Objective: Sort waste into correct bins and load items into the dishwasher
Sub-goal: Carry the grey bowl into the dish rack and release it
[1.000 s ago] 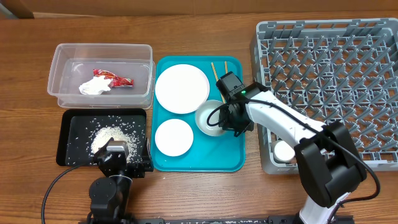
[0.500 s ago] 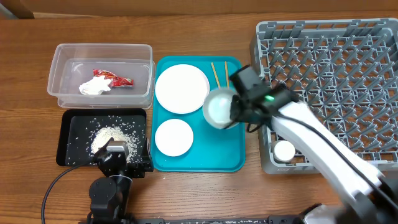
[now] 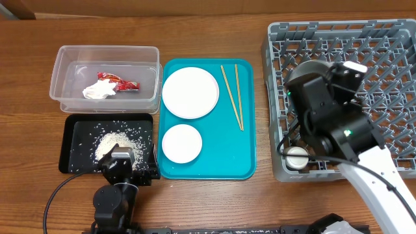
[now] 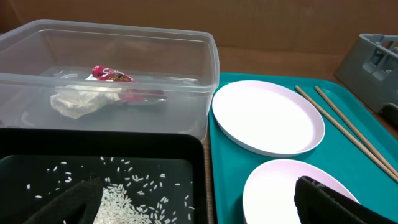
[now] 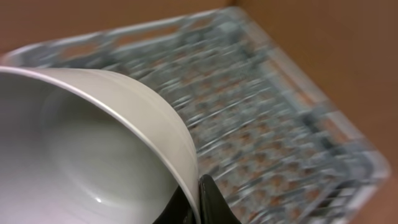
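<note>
Next, I let go of the pale bowl with my right gripper on the pegs (image 3: 329,102) near the middle of the dish rack, behind the small cup.
My right gripper (image 5: 200,198) is shut on the rim of the pale grey-blue bowl (image 5: 81,143), holding it tilted above the left part of the grey dish rack (image 3: 364,45). The bowl also shows in the overhead view (image 3: 304,70). A small cup (image 3: 297,158) sits in the rack's front left corner. The large plate (image 3: 190,92), the smaller plate (image 3: 181,143) and two chopsticks (image 3: 233,96) lie on the teal tray (image 3: 247,162). The red wrapper (image 3: 120,82) and white tissue (image 3: 96,91) lie in the clear tub (image 3: 65,58). Rice (image 3: 116,138) lies in the black tray (image 3: 73,130). My left gripper (image 4: 199,205) is open and low over the black tray's front edge.
The rack (image 5: 280,118) is blurred in the right wrist view and fills the space below the bowl. The clear tub, the black tray, the teal tray and the rack stand close side by side on the wooden table (image 3: 208,195).
My right arm lifted the bowl off the teal tray and carried it right, over the dish rack. The chopsticks are now uncovered. The left arm has not moved.
</note>
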### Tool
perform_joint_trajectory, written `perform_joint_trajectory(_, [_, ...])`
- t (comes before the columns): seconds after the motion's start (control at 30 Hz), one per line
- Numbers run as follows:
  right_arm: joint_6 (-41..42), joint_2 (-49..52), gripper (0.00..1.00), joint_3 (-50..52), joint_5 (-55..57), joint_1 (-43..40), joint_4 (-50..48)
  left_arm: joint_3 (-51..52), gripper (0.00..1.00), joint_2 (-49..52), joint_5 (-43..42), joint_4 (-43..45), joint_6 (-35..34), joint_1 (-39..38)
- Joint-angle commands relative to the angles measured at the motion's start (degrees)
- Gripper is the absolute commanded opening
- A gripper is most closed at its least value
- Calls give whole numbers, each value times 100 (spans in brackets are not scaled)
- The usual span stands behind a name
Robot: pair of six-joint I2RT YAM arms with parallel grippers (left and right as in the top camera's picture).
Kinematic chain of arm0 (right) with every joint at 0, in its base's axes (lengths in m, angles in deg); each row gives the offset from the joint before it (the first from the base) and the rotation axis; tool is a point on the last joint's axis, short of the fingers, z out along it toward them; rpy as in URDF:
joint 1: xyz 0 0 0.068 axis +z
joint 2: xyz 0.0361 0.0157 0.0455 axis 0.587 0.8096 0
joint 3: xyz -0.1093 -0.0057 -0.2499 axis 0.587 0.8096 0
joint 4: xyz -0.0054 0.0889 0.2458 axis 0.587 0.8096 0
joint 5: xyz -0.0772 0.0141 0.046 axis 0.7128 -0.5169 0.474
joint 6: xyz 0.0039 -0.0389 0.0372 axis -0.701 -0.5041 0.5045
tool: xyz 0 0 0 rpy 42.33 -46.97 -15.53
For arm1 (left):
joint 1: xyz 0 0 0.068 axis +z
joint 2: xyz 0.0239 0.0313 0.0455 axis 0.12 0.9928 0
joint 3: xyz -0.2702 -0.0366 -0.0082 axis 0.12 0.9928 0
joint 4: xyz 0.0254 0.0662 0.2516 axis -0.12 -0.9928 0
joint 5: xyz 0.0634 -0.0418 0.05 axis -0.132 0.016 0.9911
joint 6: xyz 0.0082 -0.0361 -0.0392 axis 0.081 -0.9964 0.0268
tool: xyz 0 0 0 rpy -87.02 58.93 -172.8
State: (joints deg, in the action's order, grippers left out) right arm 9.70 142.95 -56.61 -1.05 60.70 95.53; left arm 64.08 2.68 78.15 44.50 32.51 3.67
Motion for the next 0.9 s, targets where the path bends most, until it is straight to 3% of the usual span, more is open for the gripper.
perform_joint_trajectory(0.0, [11,234,4,96,1349,-387,-72,42,100,-66,63,11,-81,63])
perform_joint_trajectory(0.23, [11,1045,4,136,1526,-1440,-70,42,100,-66,63,11,-81,63])
perform_joint_trajectory(0.47, [13,1908,4,173,872,-2251,-74,42,100,-66,63,11,-81,63])
perform_joint_trajectory(0.87, [9,2809,5,173,485,-1825,13,42,100,-66,63,11,-81,63])
